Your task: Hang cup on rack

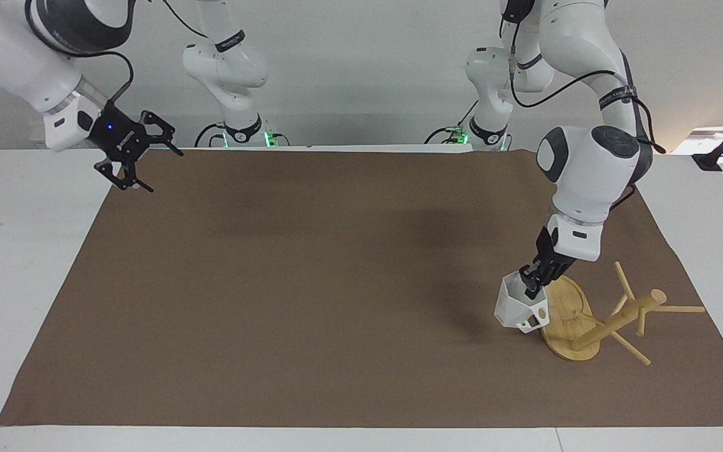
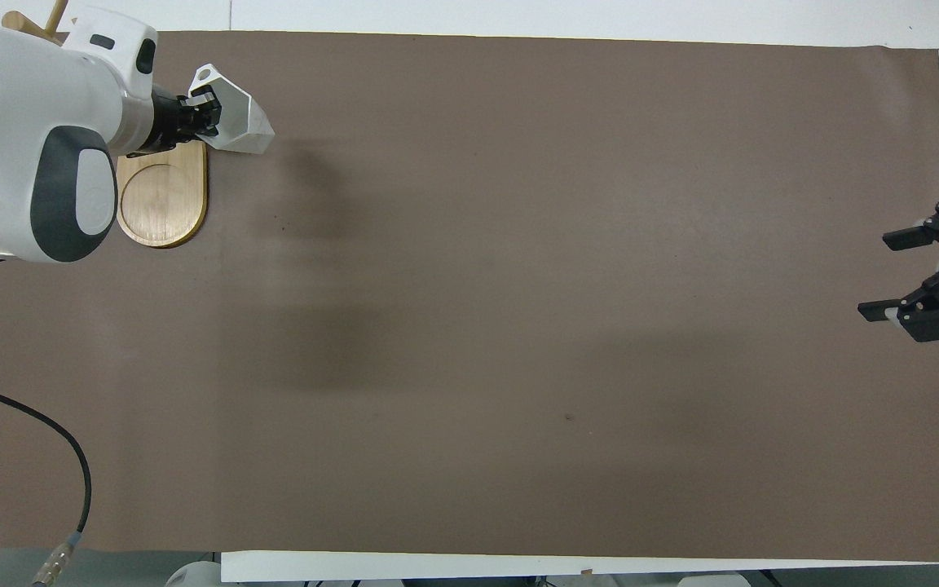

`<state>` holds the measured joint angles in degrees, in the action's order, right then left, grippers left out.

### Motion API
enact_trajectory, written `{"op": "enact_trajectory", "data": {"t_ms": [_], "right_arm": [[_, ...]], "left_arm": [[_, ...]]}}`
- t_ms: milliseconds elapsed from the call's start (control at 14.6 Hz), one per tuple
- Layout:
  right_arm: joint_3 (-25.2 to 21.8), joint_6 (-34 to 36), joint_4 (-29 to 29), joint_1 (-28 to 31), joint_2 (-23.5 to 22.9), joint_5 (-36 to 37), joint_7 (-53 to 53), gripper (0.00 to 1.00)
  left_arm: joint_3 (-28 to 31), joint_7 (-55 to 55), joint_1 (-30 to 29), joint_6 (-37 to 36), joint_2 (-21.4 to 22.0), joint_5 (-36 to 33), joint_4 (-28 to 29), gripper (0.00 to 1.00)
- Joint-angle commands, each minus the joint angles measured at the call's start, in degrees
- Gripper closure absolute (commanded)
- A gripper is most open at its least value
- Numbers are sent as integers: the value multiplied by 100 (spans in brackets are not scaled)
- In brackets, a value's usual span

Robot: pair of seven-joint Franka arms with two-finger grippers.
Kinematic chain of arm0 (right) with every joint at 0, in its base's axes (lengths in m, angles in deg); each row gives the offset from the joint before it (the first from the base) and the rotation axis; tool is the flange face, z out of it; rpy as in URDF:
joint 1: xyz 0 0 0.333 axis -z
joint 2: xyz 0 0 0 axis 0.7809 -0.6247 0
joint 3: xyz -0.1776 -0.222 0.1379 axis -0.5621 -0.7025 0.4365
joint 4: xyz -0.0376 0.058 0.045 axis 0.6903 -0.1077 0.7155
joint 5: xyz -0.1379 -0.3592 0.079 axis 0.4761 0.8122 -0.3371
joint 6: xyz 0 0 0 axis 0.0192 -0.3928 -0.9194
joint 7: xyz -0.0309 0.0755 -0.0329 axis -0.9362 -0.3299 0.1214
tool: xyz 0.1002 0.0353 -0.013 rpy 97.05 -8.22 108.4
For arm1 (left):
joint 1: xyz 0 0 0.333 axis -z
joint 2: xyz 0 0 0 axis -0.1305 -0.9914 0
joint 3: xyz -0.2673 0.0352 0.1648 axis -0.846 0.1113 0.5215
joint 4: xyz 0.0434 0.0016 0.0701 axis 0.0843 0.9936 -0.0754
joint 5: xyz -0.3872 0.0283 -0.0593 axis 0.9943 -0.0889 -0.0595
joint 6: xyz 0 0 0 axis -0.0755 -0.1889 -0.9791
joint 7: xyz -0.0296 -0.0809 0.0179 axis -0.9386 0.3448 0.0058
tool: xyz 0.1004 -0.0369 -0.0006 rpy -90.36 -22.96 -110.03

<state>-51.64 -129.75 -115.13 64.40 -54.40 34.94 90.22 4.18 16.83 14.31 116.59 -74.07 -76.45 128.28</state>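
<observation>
My left gripper is to let go of the white cup on the rack's thin peg (image 2: 153, 109) above the oval base. The cup now hangs tilted over the mat.
The white faceted cup (image 1: 515, 307) hangs tilted in my left gripper (image 1: 532, 282), whose fingers are shut on its rim. The cup is in the air over the mat, right beside the oval base of the bamboo rack (image 1: 565, 311), with its holed handle on the side away from the robots. The rack's post and thin pegs (image 1: 634, 307) rise from the base, apart from the cup. From overhead, the cup (image 2: 237, 122), left gripper (image 2: 196, 114) and rack base (image 2: 161, 196) show too; my arm hides most of the pegs. My right gripper (image 1: 139, 154) is open, empty and raised.
A brown mat (image 1: 336, 282) covers the white table. The right gripper (image 2: 918, 273) hangs over the mat's edge at the right arm's end. A black cable (image 2: 46, 432) from the left arm hangs over the mat's near corner.
</observation>
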Motion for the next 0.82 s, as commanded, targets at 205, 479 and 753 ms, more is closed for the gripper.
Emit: {"op": "enact_trajectory", "data": {"t_ms": [205,479,753], "right_arm": [[195,1665,1924,-146,-620,1319,-3030,1],[98,1667,1821,-1015,-595,2180,-4788,1],[-331,1641,2189,-1331,-990,2120,-5364,1]], "left_arm": [[-38,-477,-335,137,196,109,275,100],[-38,-671,-528,155,187,109,275,100],[-47,-891,-705,163,187,126,284,100]]}}
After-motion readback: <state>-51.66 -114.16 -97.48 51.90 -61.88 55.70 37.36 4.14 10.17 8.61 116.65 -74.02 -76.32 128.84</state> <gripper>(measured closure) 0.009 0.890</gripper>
